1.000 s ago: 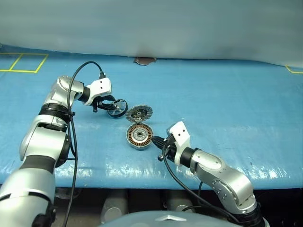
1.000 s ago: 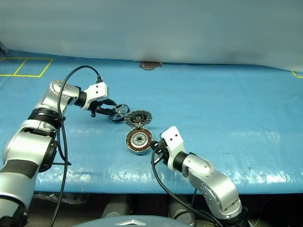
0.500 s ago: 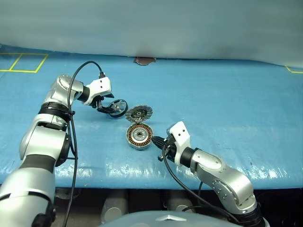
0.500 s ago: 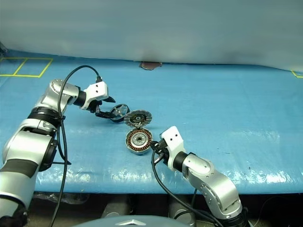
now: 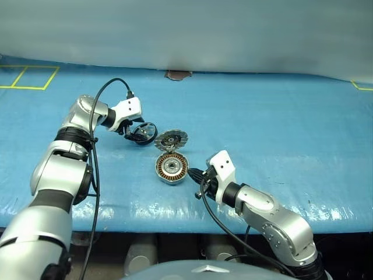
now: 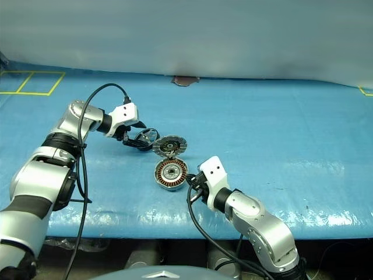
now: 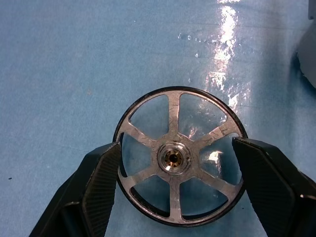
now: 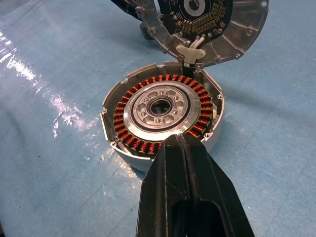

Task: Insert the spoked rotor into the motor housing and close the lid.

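Observation:
Fingers outside the edge of the spoked rotor would hit the side of the motor housing, so next the left gripper grips the spoked rotor by its hub (image 7: 173, 158).
The spoked rotor (image 7: 174, 158), a dark rim with silver spokes and hub, lies flat on the blue table left of the lid. My left gripper (image 7: 176, 148) is open, with one finger (image 7: 98, 182) on either side of the rim. The motor housing (image 5: 171, 168), with copper windings round a silver hub, sits near the table's middle. Its lid (image 5: 171, 140) stands open, hinged at the far edge, segmented face showing. My right gripper (image 5: 195, 174) is shut on nothing. Its tip (image 8: 185, 148) is at the housing's (image 8: 123, 123) near right rim.
The blue table (image 5: 280, 128) has open room to the right and at the back. A brown patch (image 5: 178, 74) lies at its far edge, and yellow tape lines (image 5: 29, 79) mark the far left corner. The front edge (image 5: 175, 213) runs just behind my right arm.
My left gripper's fingers have spread wider and now flank the rotor. The rotor, the housing, the lid and my right arm have not moved.

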You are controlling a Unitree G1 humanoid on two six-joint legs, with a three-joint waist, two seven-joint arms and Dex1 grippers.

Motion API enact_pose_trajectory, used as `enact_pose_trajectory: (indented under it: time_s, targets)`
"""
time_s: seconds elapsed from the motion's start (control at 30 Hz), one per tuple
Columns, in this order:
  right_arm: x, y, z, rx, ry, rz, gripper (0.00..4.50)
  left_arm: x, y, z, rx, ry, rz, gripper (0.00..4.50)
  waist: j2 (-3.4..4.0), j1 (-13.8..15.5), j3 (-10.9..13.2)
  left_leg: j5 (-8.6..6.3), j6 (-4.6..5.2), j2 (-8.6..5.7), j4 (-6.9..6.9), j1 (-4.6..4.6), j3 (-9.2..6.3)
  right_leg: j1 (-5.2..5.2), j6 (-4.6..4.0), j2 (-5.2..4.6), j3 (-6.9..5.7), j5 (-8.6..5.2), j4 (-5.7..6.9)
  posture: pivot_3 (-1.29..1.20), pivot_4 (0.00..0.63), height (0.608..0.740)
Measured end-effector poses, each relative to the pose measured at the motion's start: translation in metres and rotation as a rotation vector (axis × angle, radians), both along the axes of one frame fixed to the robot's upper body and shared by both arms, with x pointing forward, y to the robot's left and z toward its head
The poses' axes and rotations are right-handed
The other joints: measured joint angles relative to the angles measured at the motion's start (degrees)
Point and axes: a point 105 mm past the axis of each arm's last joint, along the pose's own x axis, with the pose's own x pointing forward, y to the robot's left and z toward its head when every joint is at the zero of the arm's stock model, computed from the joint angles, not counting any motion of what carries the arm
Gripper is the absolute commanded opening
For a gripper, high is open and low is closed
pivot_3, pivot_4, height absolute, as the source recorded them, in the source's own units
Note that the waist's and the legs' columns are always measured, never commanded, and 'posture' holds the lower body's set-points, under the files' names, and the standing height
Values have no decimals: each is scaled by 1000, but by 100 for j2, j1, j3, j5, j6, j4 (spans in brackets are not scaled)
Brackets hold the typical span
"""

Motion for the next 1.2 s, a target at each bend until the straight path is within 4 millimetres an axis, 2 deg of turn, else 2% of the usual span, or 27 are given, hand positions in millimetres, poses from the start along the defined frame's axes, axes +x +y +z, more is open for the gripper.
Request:
enact_pose_trajectory:
  time_s: [0.6,1.17,1.2]
  targets:
    - [0,-5,-2,-4,4,-29,0,-1,4,-6,30,23,15,3930,0,-1,0,0,0,0,1,0,0,0,0,0,0,0,0,0,150,740]
    - [1,-4,1,5,-10,-35,0,-2,-4,-9,65,35,-27,3930,0,-2,0,0,0,0,1,0,0,0,0,0,0,0,0,0,150,740]
    - [1,-4,1,4,-10,-36,0,-2,-4,-8,71,37,-28,3762,0,-3,0,0,0,0,1,0,0,0,0,0,0,0,1,0,150,740]
